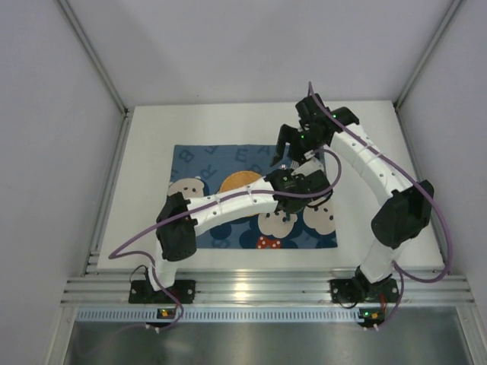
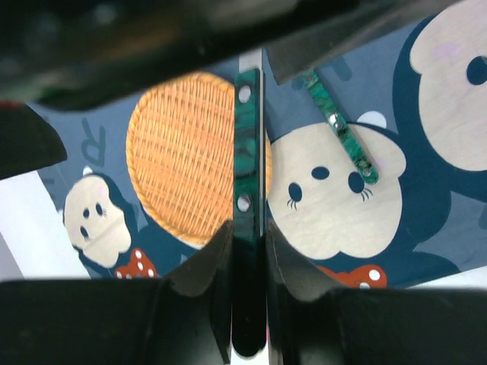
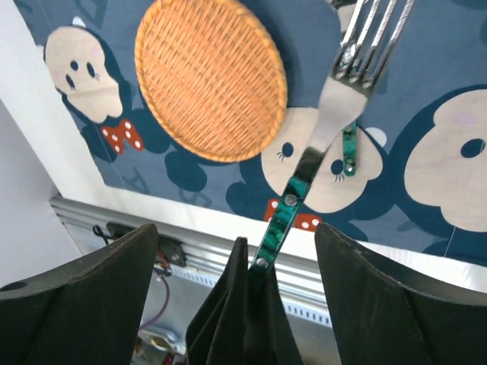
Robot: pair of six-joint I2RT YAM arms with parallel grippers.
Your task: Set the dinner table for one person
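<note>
Next, my left gripper lets go of the fork on the bear face [image 1: 199,193] [image 2: 116,213] beside the wicker plate, opposite the second green-handled utensil.
My left gripper [image 2: 247,228] is shut on the end of a green-handled fork [image 2: 247,152], held flat above the blue bear-print placemat [image 2: 434,205]. In the right wrist view the fork [image 3: 327,114] rises from the left gripper's black fingers [image 3: 243,319], tines pointing away. My right gripper [image 3: 234,228] is open, with one finger on each side of them. A second green-handled utensil [image 2: 338,125] lies on the mat right of the round wicker plate [image 2: 183,152]. In the top view both grippers, left [image 1: 293,182] and right [image 1: 288,148], meet over the mat's right half on the white dinner table [image 1: 152,152].
The ribbed aluminium rail [image 1: 251,289] runs along the near edge and also shows in the right wrist view [image 3: 221,262]. Grey walls with metal posts enclose the table on three sides. Purple cables loop from both arms.
</note>
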